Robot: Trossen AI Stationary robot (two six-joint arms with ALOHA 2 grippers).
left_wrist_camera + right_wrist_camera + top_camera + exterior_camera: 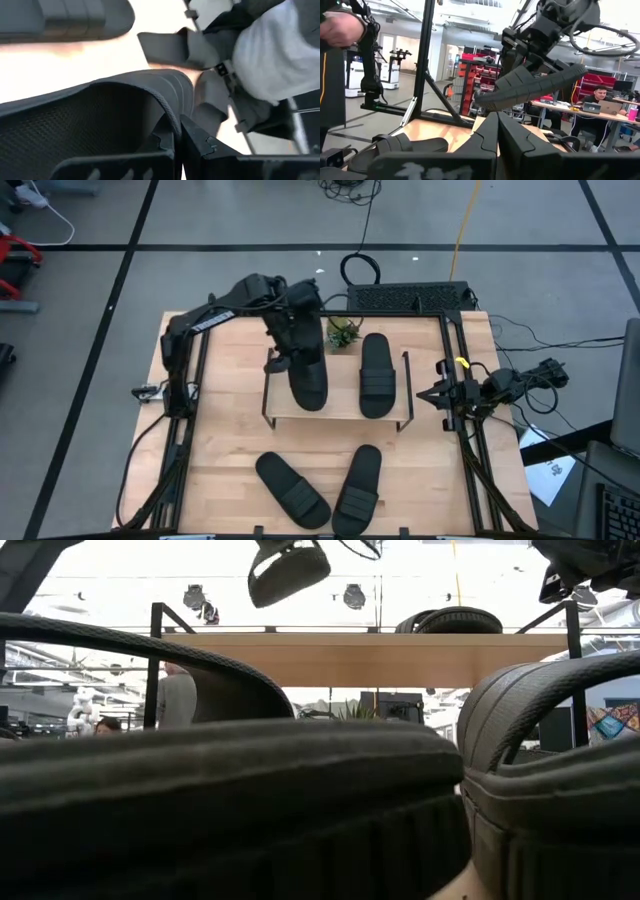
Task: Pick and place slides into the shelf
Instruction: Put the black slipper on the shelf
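Observation:
Next, my left gripper lets go of the black slide on the shelf's top board [321,377], alongside the slide that is lying there.
My left gripper [293,352] is over the left part of the shelf [340,408] and is shut on one black slide [308,383], which the low view shows in the air [288,570] above the light wood top board [370,658]. A second slide [377,375] lies flat on the right half of that board. Two more slides [292,490] [358,490] lie soles down on the table near its near edge and fill the low view's foreground. My right gripper [497,131] is shut on nothing and waits at the table's right edge [447,393]. My left gripper [179,137] pinches the slide's wide ribbed strap [167,92] at its edge between the two fingers, coming from above. The slide is lifted clear of the shelf top. In the right wrist view it hangs tilted below the fingers [530,85].
A small green plant [343,332] stands just behind the shelf. A black device [410,298] sits at the table's far edge. Black frame rails [458,370] run along both table sides. Bare wood shows to the shelf's left [225,410]. People sit in the room beyond [600,100].

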